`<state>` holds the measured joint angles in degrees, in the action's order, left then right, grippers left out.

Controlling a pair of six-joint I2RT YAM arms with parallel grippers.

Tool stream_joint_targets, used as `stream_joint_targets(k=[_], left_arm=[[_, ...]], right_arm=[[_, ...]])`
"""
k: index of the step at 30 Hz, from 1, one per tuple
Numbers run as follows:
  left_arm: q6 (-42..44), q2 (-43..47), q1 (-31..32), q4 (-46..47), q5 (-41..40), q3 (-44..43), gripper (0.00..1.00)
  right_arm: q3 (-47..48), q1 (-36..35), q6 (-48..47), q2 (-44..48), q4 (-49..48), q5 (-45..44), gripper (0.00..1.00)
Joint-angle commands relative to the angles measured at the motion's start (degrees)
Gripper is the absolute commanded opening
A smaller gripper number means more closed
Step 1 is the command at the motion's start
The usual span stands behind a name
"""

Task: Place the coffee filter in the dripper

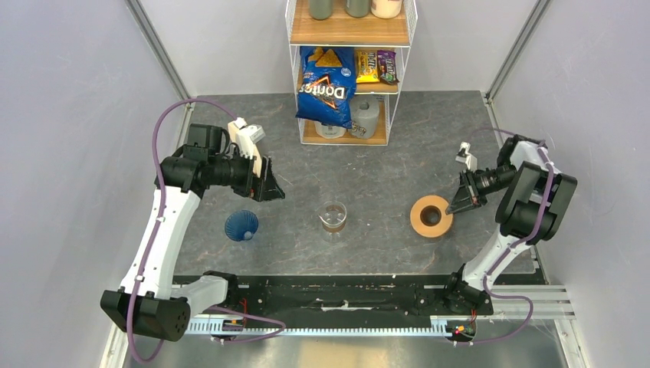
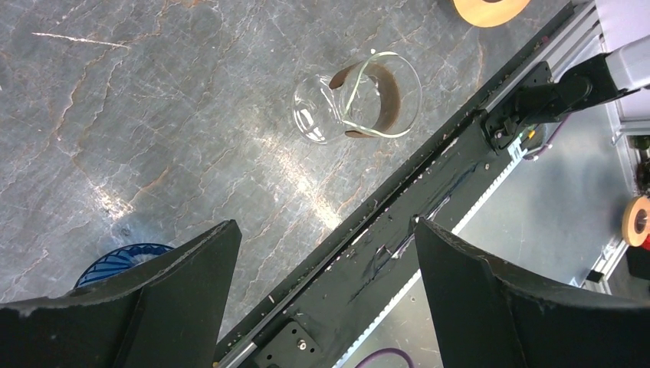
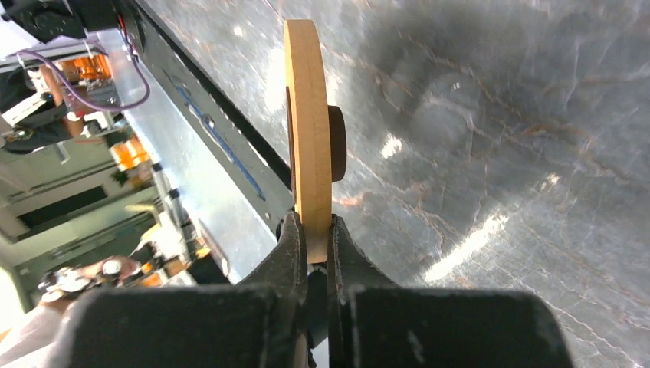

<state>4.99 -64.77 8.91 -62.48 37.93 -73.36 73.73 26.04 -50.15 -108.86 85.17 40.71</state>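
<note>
The robot's right gripper should release the tan flat ring on the opening of the clear glass carafe (image 1: 334,210).
The dark blue ribbed dripper (image 1: 241,225) stands on the table left of centre; its rim shows at the bottom left of the left wrist view (image 2: 123,261). No white coffee filter shows in any view. My left gripper (image 1: 268,192) is open and empty, hanging above the table just behind and right of the dripper; its jaws stand wide apart (image 2: 326,230). My right gripper (image 1: 457,205) is shut on the right edge of a tan flat ring (image 1: 431,216) with a dark centre hole, seen edge-on between the fingers in the right wrist view (image 3: 310,153).
A clear glass carafe (image 1: 333,217) with a brown collar stands at the table's middle, also in the left wrist view (image 2: 356,96). A wire shelf (image 1: 349,77) with a Doritos bag and a white roll stands at the back. The black rail (image 1: 329,295) runs along the near edge.
</note>
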Motion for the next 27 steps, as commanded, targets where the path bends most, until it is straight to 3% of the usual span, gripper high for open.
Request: stream_joint_targets(k=[1, 4, 8, 17, 22, 25, 27], left_arm=[[-4.11, 0.99, -0.63, 3.09, 2.48, 0.33, 0.91], [-4.49, 1.34, -0.64, 3.79, 3.07, 0.17, 0.91], [-6.05, 1.39, -0.63, 4.05, 4.42, -0.11, 0.9], [-7.24, 1.48, -0.64, 4.47, 6.22, 0.3, 0.88], [-6.35, 2.0, -0.64, 2.69, 6.89, 0.25, 0.87], [-5.92, 2.22, -0.64, 1.74, 6.72, 0.32, 0.87], [-5.39, 2.34, -0.64, 1.36, 6.49, 0.41, 0.87]], right_arm=[[4.75, -0.35, -2.88, 8.37, 14.51, 11.11, 0.0], [4.28, -2.7, -0.11, 15.17, 14.52, 15.2, 0.0], [6.09, -11.27, 3.98, 21.22, 14.44, 21.69, 0.0], [13.09, -27.08, 15.77, 19.74, 10.91, 37.81, 0.0], [7.84, -34.07, 36.86, 21.35, -9.82, 37.49, 0.0], [-0.04, -36.81, 59.71, 25.66, -33.71, 33.7, 0.0], [-4.07, -38.68, 69.8, 27.5, -45.85, 32.43, 0.0]])
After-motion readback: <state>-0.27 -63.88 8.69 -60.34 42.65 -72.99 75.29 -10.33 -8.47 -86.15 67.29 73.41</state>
